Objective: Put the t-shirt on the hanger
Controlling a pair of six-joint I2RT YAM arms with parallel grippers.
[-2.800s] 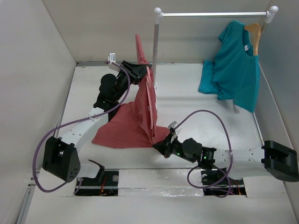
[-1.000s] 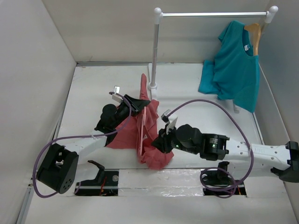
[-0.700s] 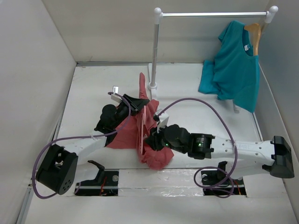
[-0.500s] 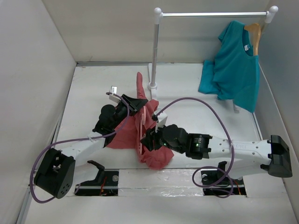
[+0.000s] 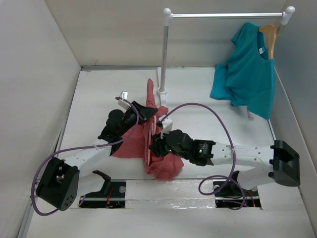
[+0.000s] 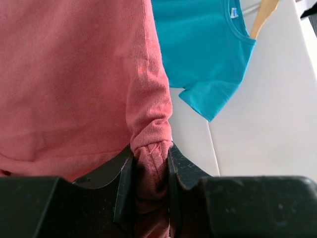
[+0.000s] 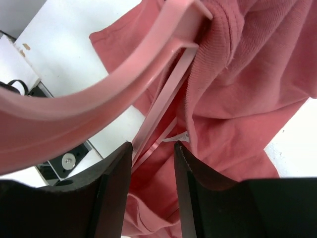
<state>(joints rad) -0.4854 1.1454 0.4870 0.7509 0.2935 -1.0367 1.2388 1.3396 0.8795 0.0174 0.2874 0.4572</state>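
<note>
Next, I open my left gripper, which pinches a rolled fold of the bunched t-shirt, and take the t-shirt's shoulder (image 5: 150,95) before I lift it with the hanger.
The salmon-red t-shirt (image 5: 161,161) hangs bunched from my left gripper (image 5: 144,110) down to the table. In the left wrist view the left gripper (image 6: 150,151) is shut on a rolled fold of the t-shirt (image 6: 74,74). The thin pink hanger (image 5: 150,145) stands on edge inside the cloth. My right gripper (image 5: 155,144) is right at it. In the right wrist view the right gripper (image 7: 152,146) is open, and the hanger's (image 7: 148,69) thin bars run between the jaws, close to the left finger. The shirt's white tag (image 7: 181,136) shows by the right finger.
A teal-blue t-shirt (image 5: 247,74) hangs on a tan wooden hanger (image 5: 270,34) from the white rail (image 5: 225,15) at the back right. The rail's post (image 5: 163,54) stands just behind the salmon shirt. Grey walls close in the left and right sides.
The left gripper has lowered the shirt and hanger from up by the post towards the front. The right gripper has moved left and up from the shirt's lower part to the hanger.
</note>
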